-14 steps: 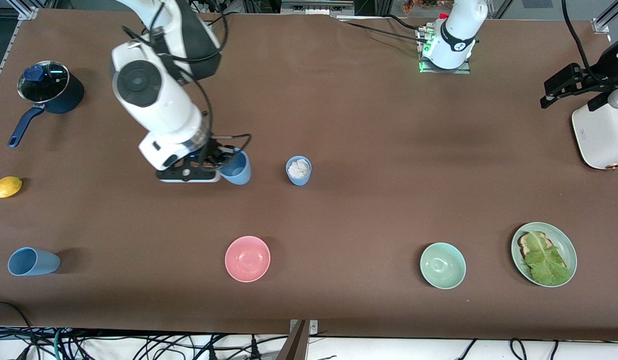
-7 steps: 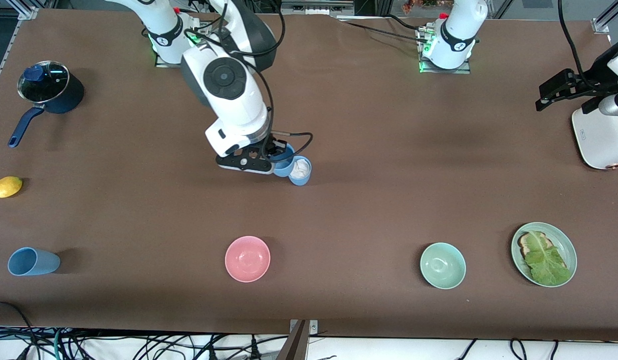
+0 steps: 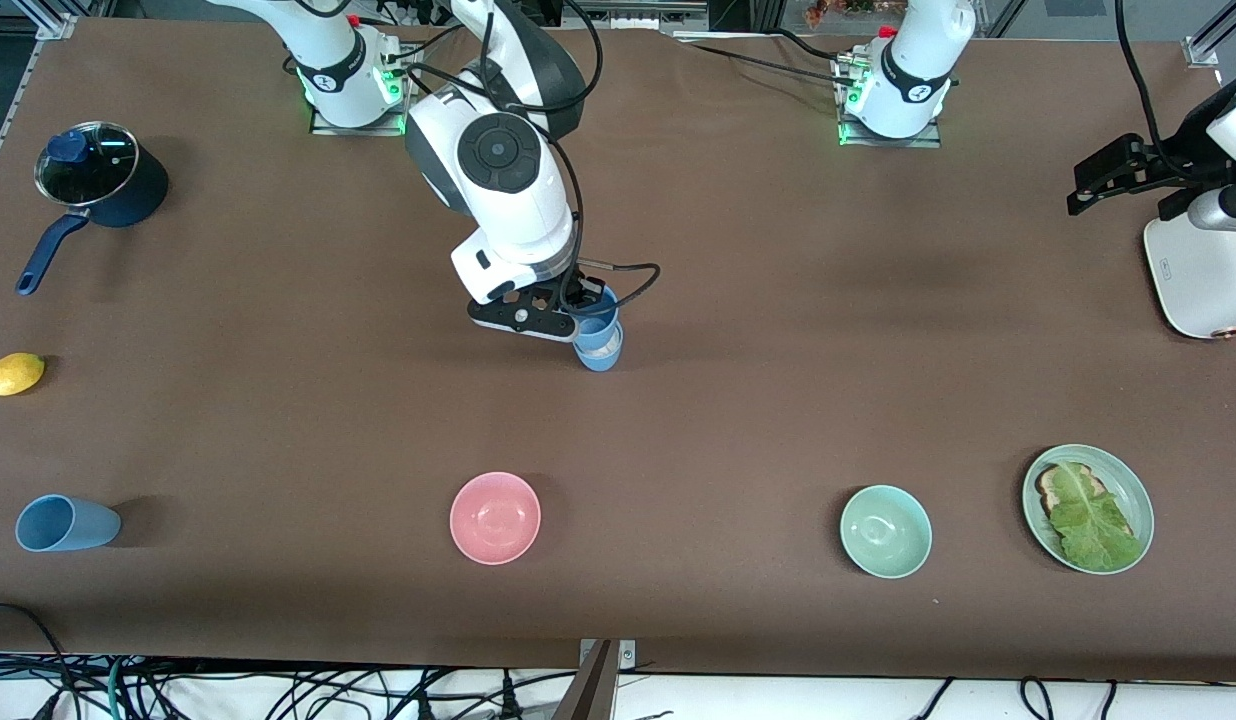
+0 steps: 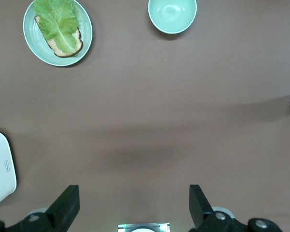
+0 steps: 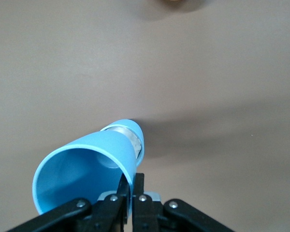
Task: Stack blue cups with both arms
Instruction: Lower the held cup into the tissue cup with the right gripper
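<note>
My right gripper is holding the sky-blue cup. It will let go of it inside the opening of the blue cup (image 3: 598, 342) (image 5: 127, 140) that stands in the middle of the table.
My right gripper (image 3: 581, 318) is shut on the rim of a sky-blue cup (image 3: 598, 308) and holds it upright over a second blue cup (image 3: 600, 352) that stands mid-table with something white inside. In the right wrist view the fingers (image 5: 133, 186) pinch the held cup's wall (image 5: 87, 166). Its base sits at the mouth of the lower cup (image 5: 135, 137), and I cannot tell if they touch. A third blue cup (image 3: 64, 523) stands upright near the front edge at the right arm's end. My left gripper (image 3: 1113, 172) waits open and empty in the air (image 4: 134, 208).
A pink bowl (image 3: 495, 517) and a pale green bowl (image 3: 885, 531) stand nearer the front camera. A green plate (image 3: 1138, 500) holds toast and lettuce. A white appliance (image 3: 1198, 270) is at the left arm's end. A dark pot (image 3: 103, 180) and a lemon (image 3: 13, 373) are at the right arm's end.
My right gripper carried the sky-blue cup toward the left arm's end, from well beside the standing cup to over its mouth. The left gripper shifted slightly.
</note>
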Robot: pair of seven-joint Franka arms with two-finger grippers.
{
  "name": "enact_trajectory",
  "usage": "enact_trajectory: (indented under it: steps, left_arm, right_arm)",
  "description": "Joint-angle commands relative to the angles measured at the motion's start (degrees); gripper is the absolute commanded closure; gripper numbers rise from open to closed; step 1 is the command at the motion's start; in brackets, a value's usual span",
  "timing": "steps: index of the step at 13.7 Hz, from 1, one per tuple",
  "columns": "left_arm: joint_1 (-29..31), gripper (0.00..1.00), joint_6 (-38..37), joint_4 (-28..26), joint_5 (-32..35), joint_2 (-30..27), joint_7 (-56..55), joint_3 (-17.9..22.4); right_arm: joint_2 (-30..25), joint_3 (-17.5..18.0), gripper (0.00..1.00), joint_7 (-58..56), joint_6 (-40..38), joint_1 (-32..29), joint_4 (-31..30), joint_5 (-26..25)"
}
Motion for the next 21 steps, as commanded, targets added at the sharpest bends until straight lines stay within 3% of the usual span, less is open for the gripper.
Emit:
enact_trajectory:
  steps: [1, 21]
  left_arm:
    - [0.4, 0.0, -0.5, 0.3, -0.9, 0.4, 1.4, 0.0]
    - [0.5, 0.0, -0.5, 0.7, -0.7, 0.7, 1.5, 0.0]
  right_arm:
    - [1.5, -0.6, 1.0, 1.8, 0.7, 1.1, 2.0, -1.0]
    - [0.3, -0.4, 1.0, 1.9, 3.1, 1.0, -3.0, -1.5]
